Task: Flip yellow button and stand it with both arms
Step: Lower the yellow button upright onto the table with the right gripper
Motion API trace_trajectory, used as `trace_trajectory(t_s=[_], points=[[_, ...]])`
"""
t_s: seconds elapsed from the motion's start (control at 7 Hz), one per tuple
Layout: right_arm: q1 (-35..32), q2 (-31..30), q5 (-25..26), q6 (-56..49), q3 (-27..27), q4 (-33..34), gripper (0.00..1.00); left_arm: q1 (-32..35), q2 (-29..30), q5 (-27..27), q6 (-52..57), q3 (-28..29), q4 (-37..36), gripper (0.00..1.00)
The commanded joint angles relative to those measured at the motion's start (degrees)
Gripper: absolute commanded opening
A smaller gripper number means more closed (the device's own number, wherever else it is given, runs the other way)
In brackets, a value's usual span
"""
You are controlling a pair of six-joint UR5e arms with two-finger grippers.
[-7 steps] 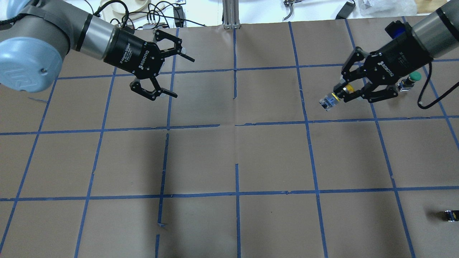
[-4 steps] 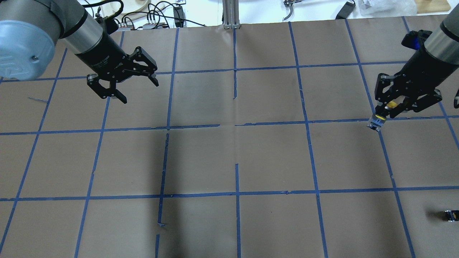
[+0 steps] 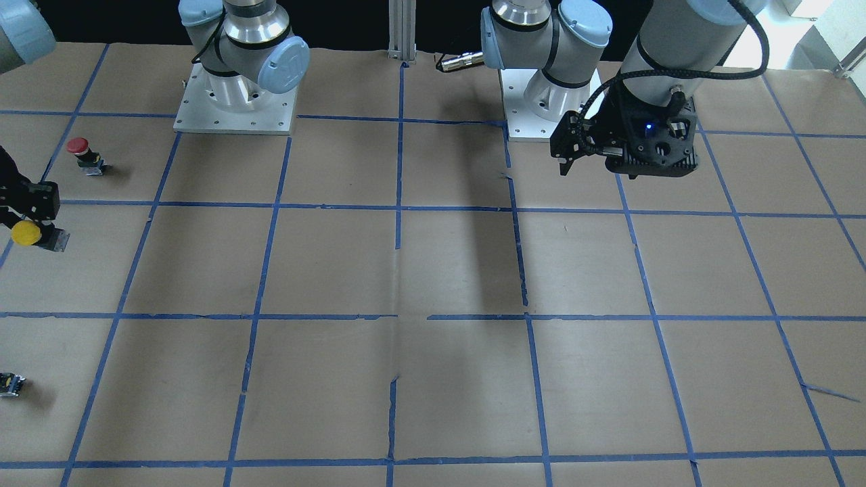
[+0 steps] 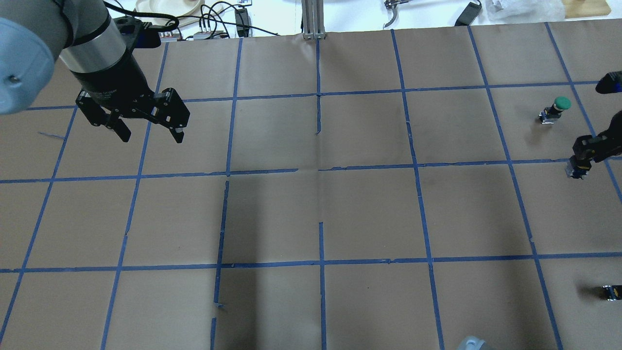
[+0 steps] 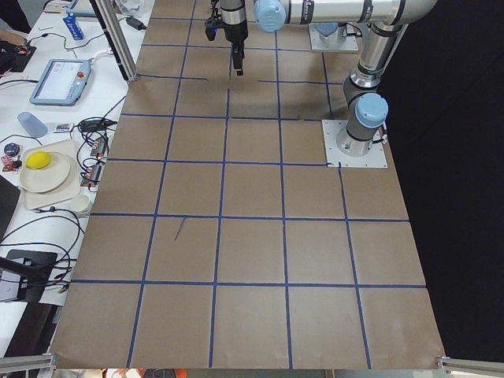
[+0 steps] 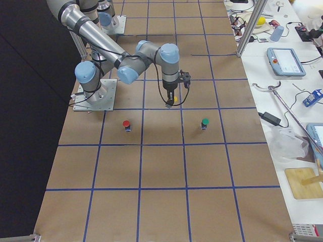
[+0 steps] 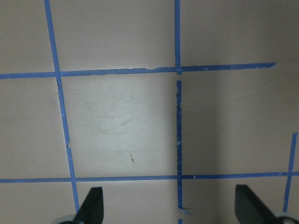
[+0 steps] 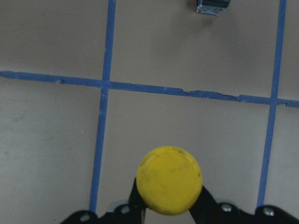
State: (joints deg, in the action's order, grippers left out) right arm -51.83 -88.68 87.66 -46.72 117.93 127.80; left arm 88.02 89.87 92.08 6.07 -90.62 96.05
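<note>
Next, my right gripper sets the yellow button down and lets it go on the bare square (image 3: 66, 257) (image 8: 188, 166) between the red-capped button and the green-capped button.
My right gripper (image 4: 583, 156) points down at the table's far right and is shut on the yellow button (image 8: 169, 179). Its yellow cap faces the right wrist camera and its grey base (image 4: 575, 170) hangs below the fingers. I cannot tell whether the base touches the table. In the front-facing view the yellow button (image 3: 27, 233) is at the left edge. My left gripper (image 4: 151, 137) is open and empty. It points down above the far left of the table, with both fingertips (image 7: 93, 206) at the bottom of its wrist view.
A green-capped button (image 4: 555, 110) stands just beyond my right gripper. A red-capped button (image 3: 84, 154) stands on its robot side. The red-capped button's small dark base shows at the near right edge of the top view, its cap out of view. Blue tape lines grid the brown table.
My right gripper has swung right with the yellow button, turned to point down, and uncovered the green button. My left gripper has moved left and turned to point down, still open.
</note>
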Motion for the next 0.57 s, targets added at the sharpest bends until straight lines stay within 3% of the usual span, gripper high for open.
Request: trace_trajectory(t_s=[0.0, 0.14, 0.43], points=[[11.95, -0.09, -12.10, -23.23, 11.06, 13.85, 0.03, 0.31, -1.63, 0.30, 3.32, -0.96, 0.54, 1.00], [15.85, -0.09, -16.34, -31.68, 13.88, 15.97, 0.03, 0.31, -1.54, -0.05, 7.51, -0.70, 0.46, 1.00], [18.69, 0.87, -19.61, -34.49, 14.26, 18.19, 0.03, -0.12, -1.63, 0.21, 8.61, -0.87, 0.63, 1.00]])
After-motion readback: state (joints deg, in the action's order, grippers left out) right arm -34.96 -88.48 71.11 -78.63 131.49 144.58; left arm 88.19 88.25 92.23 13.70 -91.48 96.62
